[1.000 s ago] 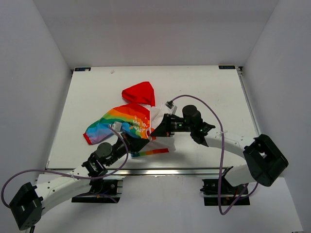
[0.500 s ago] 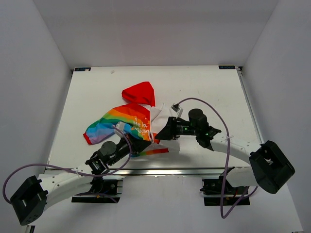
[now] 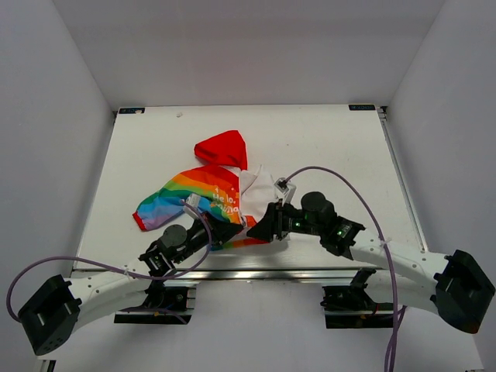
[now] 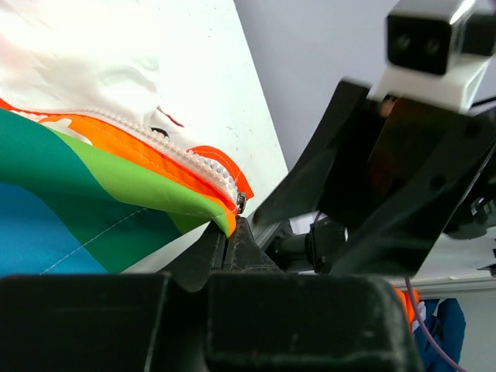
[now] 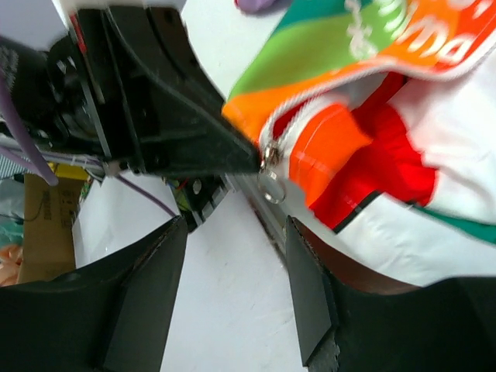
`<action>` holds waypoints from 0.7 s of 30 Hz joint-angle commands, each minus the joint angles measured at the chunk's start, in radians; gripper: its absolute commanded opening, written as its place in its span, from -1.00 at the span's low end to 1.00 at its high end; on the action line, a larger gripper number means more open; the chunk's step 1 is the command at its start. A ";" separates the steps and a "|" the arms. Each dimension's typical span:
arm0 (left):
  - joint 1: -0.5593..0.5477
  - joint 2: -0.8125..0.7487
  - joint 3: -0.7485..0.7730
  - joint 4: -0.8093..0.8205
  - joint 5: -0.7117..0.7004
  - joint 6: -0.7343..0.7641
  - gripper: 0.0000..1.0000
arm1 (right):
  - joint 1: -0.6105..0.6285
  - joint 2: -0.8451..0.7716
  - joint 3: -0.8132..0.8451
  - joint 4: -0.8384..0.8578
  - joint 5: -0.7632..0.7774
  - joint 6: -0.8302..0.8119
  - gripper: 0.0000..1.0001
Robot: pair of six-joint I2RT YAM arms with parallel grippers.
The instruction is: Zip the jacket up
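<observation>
I need to move my right gripper closer, because the pull tab hangs beyond its open fingertips, and pinch the tab [image 5: 273, 192] before pulling the zipper slider up.
The jacket [image 3: 208, 195] lies crumpled mid-table, its red hood [image 3: 225, 148] at the far side and a rainbow panel to the left. My left gripper [image 3: 232, 229] is shut on the jacket's bottom hem corner [image 4: 225, 213], right at the foot of the white zipper teeth [image 4: 167, 151]. My right gripper [image 3: 260, 226] is open just in front of that corner, its fingers [image 5: 310, 287] apart over bare table. The metal zipper slider with its clear pull tab [image 5: 270, 177] hangs free beyond the fingertips, next to the left gripper's tip [image 5: 225, 147].
The table's near edge with its metal rail [image 3: 256, 273] runs close under both grippers. Purple cables [image 3: 349, 194] loop over each arm. White walls close in the table on three sides.
My right gripper has opened and drawn back toward the near edge, away from the zipper. The left gripper slid slightly to the right, still shut on the hem corner.
</observation>
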 commanded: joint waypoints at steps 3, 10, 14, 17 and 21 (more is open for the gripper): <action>-0.005 -0.015 -0.015 0.073 0.017 -0.021 -1.00 | 0.102 0.016 -0.035 0.049 0.147 0.055 0.18; -0.005 -0.032 -0.027 0.077 0.023 -0.032 -1.00 | 0.119 0.082 -0.053 0.183 0.170 0.130 0.11; -0.005 -0.045 -0.036 0.085 0.020 -0.038 -1.00 | 0.119 0.086 -0.040 0.184 0.220 0.117 0.11; -0.005 -0.058 -0.036 0.077 0.017 -0.039 -1.00 | 0.119 0.100 -0.018 0.188 0.230 0.114 0.10; -0.005 -0.067 -0.041 0.082 0.016 -0.041 -1.00 | 0.119 0.118 0.000 0.194 0.247 0.114 0.04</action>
